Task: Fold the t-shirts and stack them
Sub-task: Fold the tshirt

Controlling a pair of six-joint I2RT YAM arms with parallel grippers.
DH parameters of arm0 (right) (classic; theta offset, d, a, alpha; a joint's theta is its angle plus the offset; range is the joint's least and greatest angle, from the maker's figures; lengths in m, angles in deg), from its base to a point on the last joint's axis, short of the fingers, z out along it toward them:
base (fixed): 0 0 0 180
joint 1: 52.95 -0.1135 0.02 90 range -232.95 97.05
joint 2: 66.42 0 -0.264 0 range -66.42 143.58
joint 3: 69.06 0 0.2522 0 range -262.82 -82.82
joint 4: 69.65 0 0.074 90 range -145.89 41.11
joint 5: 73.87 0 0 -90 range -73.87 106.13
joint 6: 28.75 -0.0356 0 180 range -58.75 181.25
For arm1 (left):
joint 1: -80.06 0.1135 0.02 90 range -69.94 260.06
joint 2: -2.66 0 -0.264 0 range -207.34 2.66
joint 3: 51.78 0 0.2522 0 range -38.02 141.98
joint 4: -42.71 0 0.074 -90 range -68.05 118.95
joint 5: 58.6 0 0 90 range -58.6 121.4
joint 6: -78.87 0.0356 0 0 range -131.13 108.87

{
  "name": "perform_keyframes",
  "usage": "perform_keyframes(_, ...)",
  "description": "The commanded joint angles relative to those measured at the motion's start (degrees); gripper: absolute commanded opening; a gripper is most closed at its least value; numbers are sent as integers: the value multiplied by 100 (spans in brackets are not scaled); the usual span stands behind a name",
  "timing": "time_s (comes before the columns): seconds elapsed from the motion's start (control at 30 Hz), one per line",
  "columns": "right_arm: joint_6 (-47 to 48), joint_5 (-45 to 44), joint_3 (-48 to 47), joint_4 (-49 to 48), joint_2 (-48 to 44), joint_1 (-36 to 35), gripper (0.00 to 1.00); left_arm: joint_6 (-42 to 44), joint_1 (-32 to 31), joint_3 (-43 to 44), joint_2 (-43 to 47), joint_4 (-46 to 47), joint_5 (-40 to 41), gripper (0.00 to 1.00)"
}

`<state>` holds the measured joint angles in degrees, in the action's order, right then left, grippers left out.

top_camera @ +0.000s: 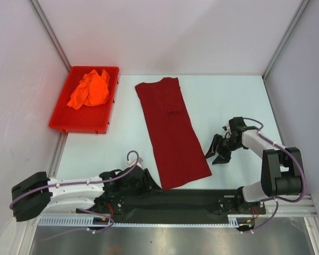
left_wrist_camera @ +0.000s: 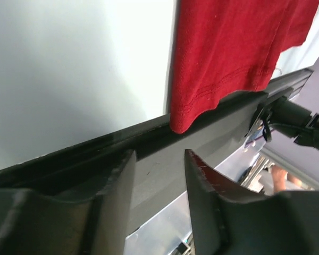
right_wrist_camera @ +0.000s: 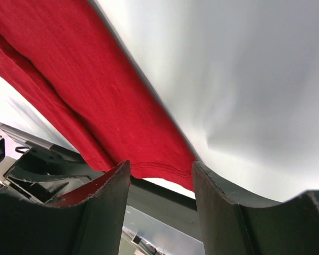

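Observation:
Next, my left gripper pinches the hem corner (top_camera: 166, 185) beside it and pulls the maroon t-shirt straighter first, because the t-shirt's hem end slants toward my right gripper.
The maroon t-shirt (top_camera: 171, 130) lies folded into a long narrow strip down the middle of the table, its hem at the near edge. It also shows in the left wrist view (left_wrist_camera: 234, 48) and the right wrist view (right_wrist_camera: 80, 79). The orange t-shirt (top_camera: 90, 89) lies crumpled in the red bin (top_camera: 61, 118). My left gripper (top_camera: 147, 181) is open and empty, low beside the hem's left corner (left_wrist_camera: 158, 159). My right gripper (top_camera: 217, 151) is open and empty, just right of the strip's lower right edge (right_wrist_camera: 160, 169).
The red plastic bin stands at the table's far left. A black rail (top_camera: 191, 197) runs along the near edge under the hem. White walls with metal frame posts (top_camera: 53, 37) close in the table.

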<state>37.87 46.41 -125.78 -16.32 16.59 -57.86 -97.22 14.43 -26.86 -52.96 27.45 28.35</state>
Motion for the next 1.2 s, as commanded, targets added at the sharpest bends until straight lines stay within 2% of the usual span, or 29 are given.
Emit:
perform_keyframes(0.0,26,65,7,-108,-135,25,56,-119,-73,237,68,238,260,44)
perform_keyframes(0.1,44,57,-11,-90,-153,25,57,48,-82,430,437,-113,586,40)
perform_keyframes(0.2,26,83,-11,-116,-118,16,56,22,-82,431,543,-263,560,44)
perform_keyframes(0.37,8,57,-37,-151,-74,34,56,-128,-82,369,-26,-8,210,45)
perform_keyframes(0.5,-18,48,-90,-169,-12,25,56,-128,-91,711,-432,-149,129,55)
perform_keyframes(0.6,-9,48,-125,-178,-3,25,56,-207,-91,870,-791,-96,129,56)
perform_keyframes(0.93,35,-75,-204,-90,-12,25,56,-374,-108,1609,-1821,-544,-20,48)
perform_keyframes(1.17,-9,-128,-151,-11,-12,25,57,-594,-108,1372,-1646,-589,41,40)
